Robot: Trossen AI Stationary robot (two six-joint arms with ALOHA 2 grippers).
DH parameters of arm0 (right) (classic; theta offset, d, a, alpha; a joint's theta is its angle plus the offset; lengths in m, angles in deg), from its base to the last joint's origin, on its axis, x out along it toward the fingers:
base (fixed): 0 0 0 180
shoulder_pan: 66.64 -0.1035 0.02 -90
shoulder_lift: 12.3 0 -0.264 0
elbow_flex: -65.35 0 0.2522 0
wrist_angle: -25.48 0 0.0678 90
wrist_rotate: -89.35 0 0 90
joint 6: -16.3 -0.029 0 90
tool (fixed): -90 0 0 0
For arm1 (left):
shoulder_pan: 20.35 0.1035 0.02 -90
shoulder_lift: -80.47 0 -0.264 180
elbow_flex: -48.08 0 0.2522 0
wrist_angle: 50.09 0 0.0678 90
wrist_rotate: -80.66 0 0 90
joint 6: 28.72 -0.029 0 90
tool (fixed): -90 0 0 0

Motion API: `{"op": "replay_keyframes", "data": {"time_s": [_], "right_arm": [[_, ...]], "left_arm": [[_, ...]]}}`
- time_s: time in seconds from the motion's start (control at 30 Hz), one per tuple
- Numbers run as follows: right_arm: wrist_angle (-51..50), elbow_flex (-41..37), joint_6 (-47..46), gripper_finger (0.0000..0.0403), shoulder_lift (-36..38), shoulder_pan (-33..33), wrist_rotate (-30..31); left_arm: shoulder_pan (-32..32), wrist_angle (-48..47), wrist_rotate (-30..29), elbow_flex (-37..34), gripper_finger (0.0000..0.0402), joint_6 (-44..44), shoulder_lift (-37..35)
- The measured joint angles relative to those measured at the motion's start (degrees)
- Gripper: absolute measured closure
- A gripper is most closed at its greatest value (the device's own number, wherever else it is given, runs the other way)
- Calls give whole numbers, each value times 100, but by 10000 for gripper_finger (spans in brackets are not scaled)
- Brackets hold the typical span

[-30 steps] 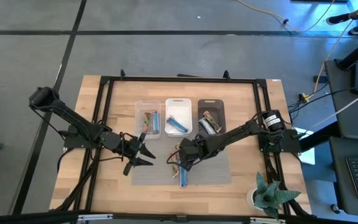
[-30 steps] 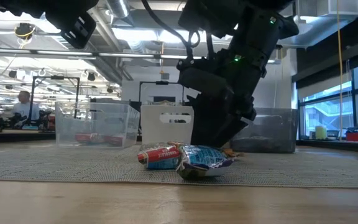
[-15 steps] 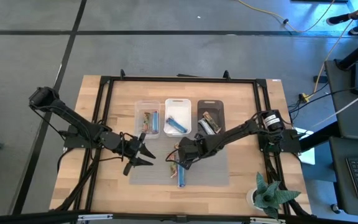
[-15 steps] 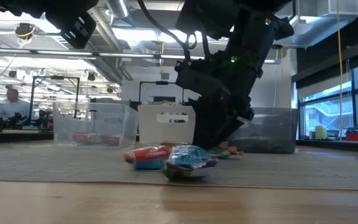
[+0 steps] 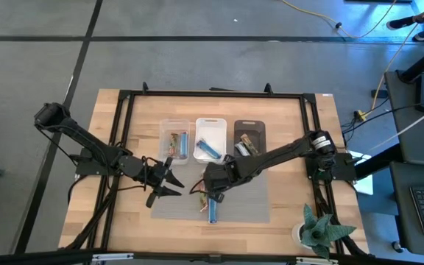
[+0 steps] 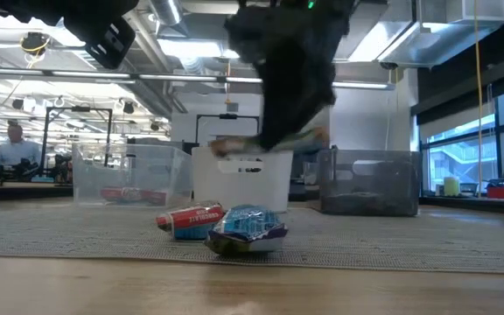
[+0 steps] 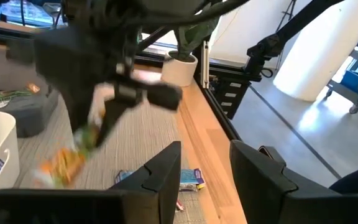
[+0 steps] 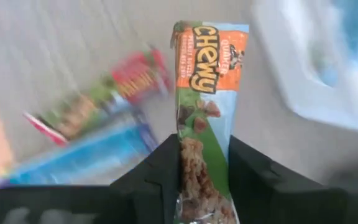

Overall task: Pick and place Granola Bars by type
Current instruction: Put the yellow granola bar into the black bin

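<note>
I need to use my right gripper to release the orange-and-green granola bar on top of the bars in the dark bin [image 5: 252, 141].
My right gripper [image 5: 206, 188] hangs above the grey mat [image 5: 249, 206], shut on an orange-and-green granola bar [image 8: 207, 74]. The same bar shows in the low view [image 6: 309, 136], well above the mat. Below it on the mat lie a red-wrapped bar [image 6: 191, 219] and a blue-wrapped bar [image 6: 245, 232], the blue one [image 5: 213, 210] nearest the table's front. My left gripper [image 5: 169, 182] waits open at the mat's left edge, touching nothing. My right gripper pinches the orange-and-green bar between its two fingers [image 8: 160, 168], across the bar's width on its lower half [image 8: 194, 155]. The fingers slant down from the table's right side. The printed end juts out past the fingertips, and the bar is lifted clear of the mat.
Three bins stand in a row behind the mat: a clear one [image 5: 175, 140], a white one [image 5: 210, 138] and a dark one [image 5: 250, 136], each with bars inside. A black frame [image 5: 124, 96] rings the table. A potted plant [image 5: 316, 228] stands at the front right corner.
My right gripper has taken hold of the orange-and-green bar and risen with it, drifting a little toward the table's left. The bar has gone from the mat to well clear of it. The red and blue bars have slid a little to the left together with the mat.
</note>
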Motion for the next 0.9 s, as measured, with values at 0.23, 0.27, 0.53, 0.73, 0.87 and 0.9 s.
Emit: {"op": "replay_keyframes", "data": {"time_s": [0.23, 0.27, 0.53, 0.73, 0.87, 0.9], "right_arm": [[-3283, 1060, -277, 283, 11, -2, 1233], [-3721, 1145, -460, 283, 11, 2, 1456], [-3975, 670, -1240, 283, 149, 92, 2620], [-4228, -288, -2172, 283, 137, 371, 2572], [-3764, -922, -2452, 283, 129, 517, 2261], [-3645, -1029, -2451, 283, 127, 555, 2163]], "left_arm": [[0, 0, 5, 0, 270, 24, 1], [0, 0, 5, 0, 270, 24, -1], [0, -43, -127, 0, 270, 24, 1], [0, -57, -139, 0, 270, 24, 1], [0, -58, -141, 0, 270, 24, 1], [0, -59, -141, 0, 270, 24, 1]]}}
